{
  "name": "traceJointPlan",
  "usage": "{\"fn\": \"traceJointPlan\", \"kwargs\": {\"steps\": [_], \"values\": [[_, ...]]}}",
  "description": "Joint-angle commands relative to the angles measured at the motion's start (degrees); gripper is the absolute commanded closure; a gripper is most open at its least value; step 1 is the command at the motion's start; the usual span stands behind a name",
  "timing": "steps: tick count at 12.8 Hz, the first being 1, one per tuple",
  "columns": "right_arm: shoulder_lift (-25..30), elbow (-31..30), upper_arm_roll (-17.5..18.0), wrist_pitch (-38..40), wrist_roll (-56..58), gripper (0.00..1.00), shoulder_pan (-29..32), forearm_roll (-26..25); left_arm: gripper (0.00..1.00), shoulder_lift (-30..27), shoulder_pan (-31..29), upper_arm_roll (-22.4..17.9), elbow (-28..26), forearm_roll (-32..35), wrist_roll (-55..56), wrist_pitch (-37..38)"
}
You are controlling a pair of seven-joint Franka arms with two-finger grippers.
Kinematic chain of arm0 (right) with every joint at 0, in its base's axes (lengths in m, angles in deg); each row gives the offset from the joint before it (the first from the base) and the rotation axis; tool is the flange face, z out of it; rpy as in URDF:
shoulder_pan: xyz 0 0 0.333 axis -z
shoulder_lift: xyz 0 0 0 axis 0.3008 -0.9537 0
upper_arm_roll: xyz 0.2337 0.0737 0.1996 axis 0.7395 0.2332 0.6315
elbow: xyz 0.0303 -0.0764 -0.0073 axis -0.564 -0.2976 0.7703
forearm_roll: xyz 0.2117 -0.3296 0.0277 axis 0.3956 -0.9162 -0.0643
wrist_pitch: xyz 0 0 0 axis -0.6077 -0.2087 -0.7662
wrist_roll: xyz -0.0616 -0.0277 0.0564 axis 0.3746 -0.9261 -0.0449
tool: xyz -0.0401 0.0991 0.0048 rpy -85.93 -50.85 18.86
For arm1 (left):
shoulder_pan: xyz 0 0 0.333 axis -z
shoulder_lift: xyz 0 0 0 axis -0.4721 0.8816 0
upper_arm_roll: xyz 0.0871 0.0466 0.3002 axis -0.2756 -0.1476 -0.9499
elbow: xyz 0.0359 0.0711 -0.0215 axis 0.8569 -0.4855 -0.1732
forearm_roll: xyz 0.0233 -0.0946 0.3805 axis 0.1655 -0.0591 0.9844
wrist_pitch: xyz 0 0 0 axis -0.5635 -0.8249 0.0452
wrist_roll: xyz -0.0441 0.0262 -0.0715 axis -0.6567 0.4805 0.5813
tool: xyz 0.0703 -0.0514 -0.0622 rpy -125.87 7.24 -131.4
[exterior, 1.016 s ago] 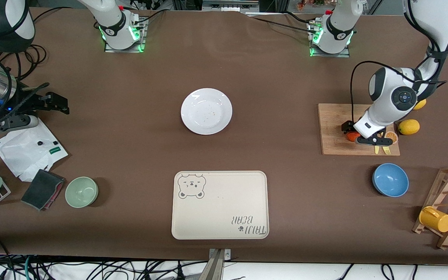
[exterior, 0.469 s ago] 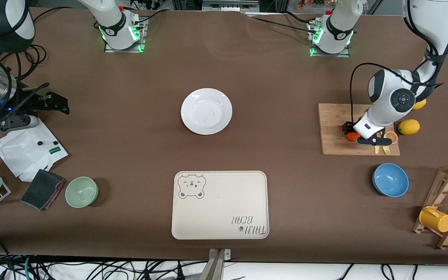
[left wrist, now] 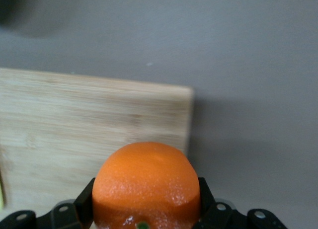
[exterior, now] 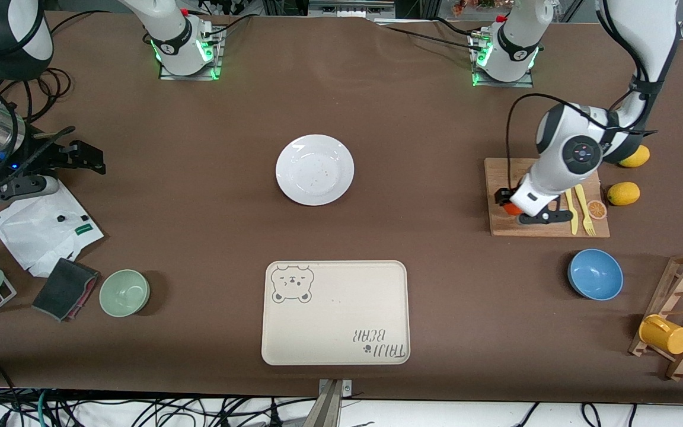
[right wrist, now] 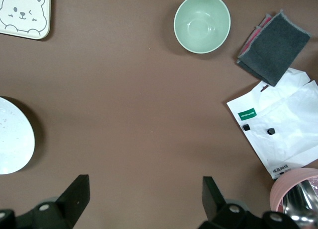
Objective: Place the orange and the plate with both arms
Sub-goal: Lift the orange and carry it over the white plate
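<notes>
My left gripper needs to let go of the orange on the middle of the white plate [exterior: 312,162], which is nearer to me than the bear-print tray.
The orange [left wrist: 146,184] is gripped between the black fingers of my left gripper [left wrist: 146,201], which is shut on it. In the front view the orange [exterior: 511,208] shows as a small red-orange spot at the left gripper [exterior: 514,209], over the wooden cutting board [exterior: 503,172] near the board's edge toward the table's middle. The white plate [exterior: 315,169] lies at the table's middle, and its rim shows in the right wrist view [right wrist: 12,137]. My right gripper [right wrist: 144,194] hangs open over bare table at the right arm's end [exterior: 83,157], holding nothing.
A yellow knife and fork [exterior: 583,209], an orange slice [exterior: 597,209] and two lemons [exterior: 623,193] lie on or by the board. The bear-print tray [exterior: 335,311] is nearer the camera than the plate. A blue bowl [exterior: 595,274], green bowl [exterior: 124,292], mug rack [exterior: 682,314], grey cloth [exterior: 66,289] and white bag [exterior: 45,228] stand around.
My left gripper shut on the orange and carried it along the board toward the table's middle, uncovering the knife and fork. The right arm has not moved.
</notes>
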Motion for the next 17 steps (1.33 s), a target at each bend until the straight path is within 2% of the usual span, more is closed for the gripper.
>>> {"fn": "traceJointPlan", "kwargs": {"steps": [1, 6, 8, 10, 12, 15, 17], "values": [[0.3, 0.1, -0.1, 0.7, 0.5, 0.00, -0.1, -0.4, 0.70, 3.1, 2.7, 7.3, 12.0, -1.2, 15.7, 12.6], [0.3, 0.1, -0.1, 0.7, 0.5, 0.00, -0.1, -0.4, 0.70, 15.6, 20.8, 8.4, 29.3, -3.8, 42.3, 13.5], [0.3, 0.1, -0.1, 0.7, 0.5, 0.00, -0.1, -0.4, 0.70, 19.6, 26.9, 8.4, 34.7, -6.3, 49.4, 13.2], [0.3, 0.1, -0.1, 0.6, 0.5, 0.00, -0.1, -0.3, 0.70, 21.6, 32.2, 8.3, 37.0, -8.3, 55.9, 12.4], [0.3, 0.1, -0.1, 0.6, 0.5, 0.00, 0.0, -0.3, 0.70, 23.8, 35.6, 8.2, 37.1, -7.8, 64.4, 6.6], [0.3, 0.1, -0.1, 0.6, 0.5, 0.00, 0.0, -0.3, 0.70, 27.8, 39.0, 7.7, 36.8, -7.5, 65.6, -1.2], [0.3, 0.0, -0.2, 0.7, 0.5, 0.00, 0.0, -0.3, 0.68, 29.6, 42.8, 4.3, 36.7, -6.0, 65.8, -2.1]]}}
